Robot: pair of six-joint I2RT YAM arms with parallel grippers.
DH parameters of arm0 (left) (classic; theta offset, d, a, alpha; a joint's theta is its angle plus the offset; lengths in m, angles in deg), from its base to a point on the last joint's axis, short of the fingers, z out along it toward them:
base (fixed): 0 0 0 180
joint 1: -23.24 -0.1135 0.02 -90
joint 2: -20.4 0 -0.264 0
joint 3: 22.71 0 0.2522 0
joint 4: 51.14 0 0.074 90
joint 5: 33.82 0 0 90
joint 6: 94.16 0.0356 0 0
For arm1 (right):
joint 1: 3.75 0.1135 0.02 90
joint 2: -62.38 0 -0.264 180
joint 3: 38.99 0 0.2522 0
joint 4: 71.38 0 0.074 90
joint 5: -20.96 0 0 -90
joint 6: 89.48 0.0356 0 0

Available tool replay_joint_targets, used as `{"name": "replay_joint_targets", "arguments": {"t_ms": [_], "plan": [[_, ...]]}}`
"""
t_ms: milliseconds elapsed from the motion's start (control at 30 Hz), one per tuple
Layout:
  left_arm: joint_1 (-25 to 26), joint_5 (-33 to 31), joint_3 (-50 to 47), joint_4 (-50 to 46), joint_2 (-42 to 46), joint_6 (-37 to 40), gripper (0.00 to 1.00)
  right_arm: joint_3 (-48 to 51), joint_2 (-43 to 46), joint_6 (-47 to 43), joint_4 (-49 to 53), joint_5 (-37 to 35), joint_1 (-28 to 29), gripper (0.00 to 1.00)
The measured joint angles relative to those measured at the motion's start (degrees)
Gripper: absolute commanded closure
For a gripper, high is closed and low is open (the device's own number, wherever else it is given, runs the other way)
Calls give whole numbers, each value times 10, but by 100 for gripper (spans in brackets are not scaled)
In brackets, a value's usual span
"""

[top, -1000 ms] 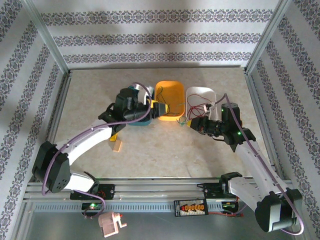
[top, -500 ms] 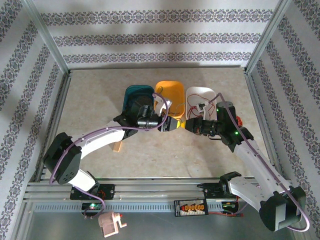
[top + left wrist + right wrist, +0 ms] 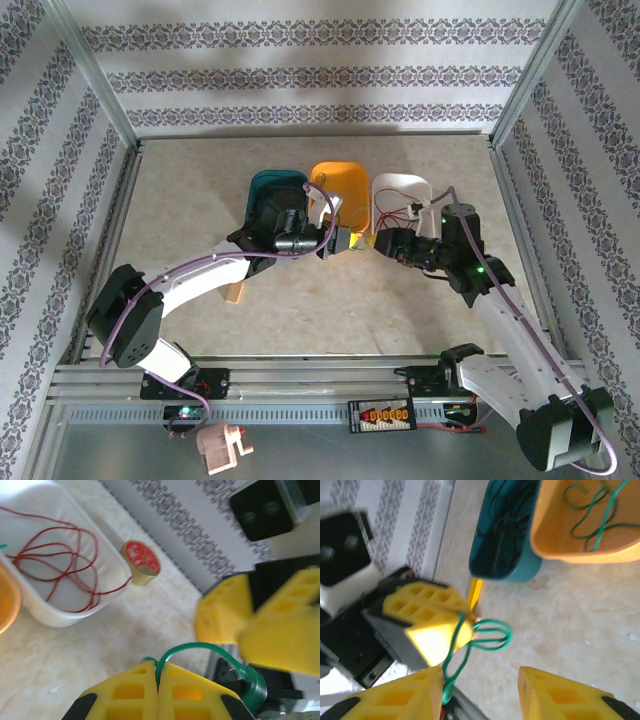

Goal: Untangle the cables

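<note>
The green cable runs along one finger of the robot's open right gripper, so that gripper should shift and pinch the strands of cable [image 3: 461, 661] beside the left gripper with both fingers.
A thin green cable [image 3: 200, 647] loops between the two grippers, just in front of the trays. My left gripper [image 3: 159, 680] [image 3: 347, 243] is shut on it, the wire pinched between the yellow fingertips. My right gripper [image 3: 480, 695] [image 3: 383, 243] faces it with its jaws open; the green cable [image 3: 490, 635] hangs along the inner side of one of its fingers [image 3: 395, 700]. More red cable [image 3: 50, 570] lies coiled in the white tray [image 3: 60, 617]. Another green cable [image 3: 595, 515] lies in the orange tray [image 3: 555, 545], and black cable [image 3: 507, 515] in the teal tray [image 3: 490, 565].
The teal tray [image 3: 275, 190], orange tray [image 3: 340, 180] and white tray [image 3: 400, 183] stand side by side at mid-table. A small round red coil disc [image 3: 141, 562] lies beside the white tray. A wooden block [image 3: 235, 291] rests under the left arm. Metal frame posts border the table.
My left arm swung right from the trays and its jaws closed on the green cable. My right gripper, shut before, has opened its jaws off that cable.
</note>
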Motion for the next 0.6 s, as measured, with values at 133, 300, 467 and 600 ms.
{"name": "replay_joint_targets", "arguments": {"t_ms": [133,300,467,600], "plan": [[-14,37,-37,87,7,-57,100,25,-5,14,-21,-1,-17,54],[-19,68,-46,147,7,-103,100,59,-13,41,-71,33,-18,55],[-19,87,-46,182,7,-125,100,66,-13,70,-131,74,-18,56],[-19,96,-46,209,3,-143,100,66,-14,86,-170,90,-15,60]]}}
